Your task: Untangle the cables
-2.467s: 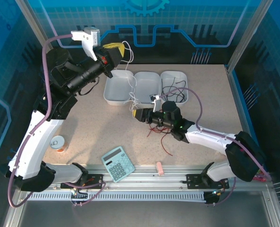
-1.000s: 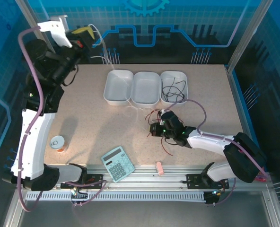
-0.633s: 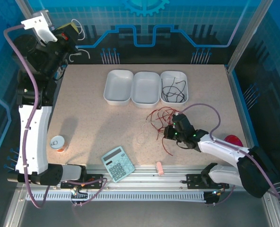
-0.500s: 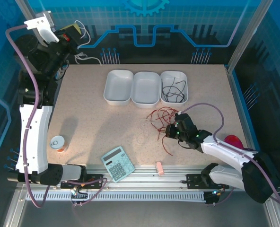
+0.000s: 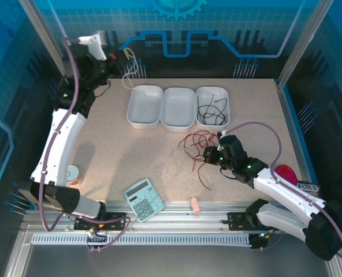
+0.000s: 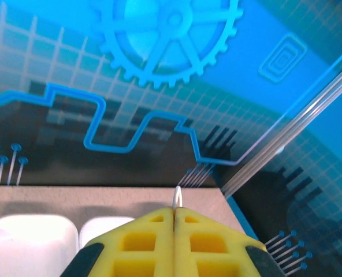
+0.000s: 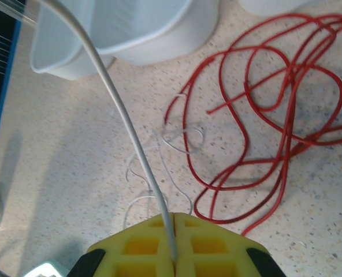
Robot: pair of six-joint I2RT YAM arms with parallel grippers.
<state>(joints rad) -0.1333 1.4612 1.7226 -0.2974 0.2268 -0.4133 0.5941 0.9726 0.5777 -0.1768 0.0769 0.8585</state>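
The robot's left gripper will release the white cable inside the empty end tray (image 5: 145,106), the one farthest from the black cables.
My left gripper (image 5: 126,56) is raised at the back left, above the table's far edge, shut on a white cable (image 5: 131,71) that dangles below it. In the left wrist view a small white loop (image 6: 177,198) pokes out between the closed yellow jaws of the left gripper (image 6: 174,210). My right gripper (image 5: 208,153) is low over the table, beside a loose pile of red cables (image 5: 194,143). The right gripper (image 7: 174,219) is shut on a pale white cable (image 7: 120,109) running up and to the left. Red cables (image 7: 263,115) and thin white strands (image 7: 179,138) lie in front. Black cables (image 5: 211,109) sit in the right tray.
Three white trays (image 5: 137,117) stand in a row at the back. A calculator (image 5: 144,199) and a small pink piece (image 5: 194,205) lie near the front edge. A small round cup (image 5: 70,172) is at the left, a red object (image 5: 285,172) at the right.
The left arm pulled the white cable up out of the tangle, swung far left, then came back right toward the trays. The right gripper slid rightward, leaving the red cables spread on the table.
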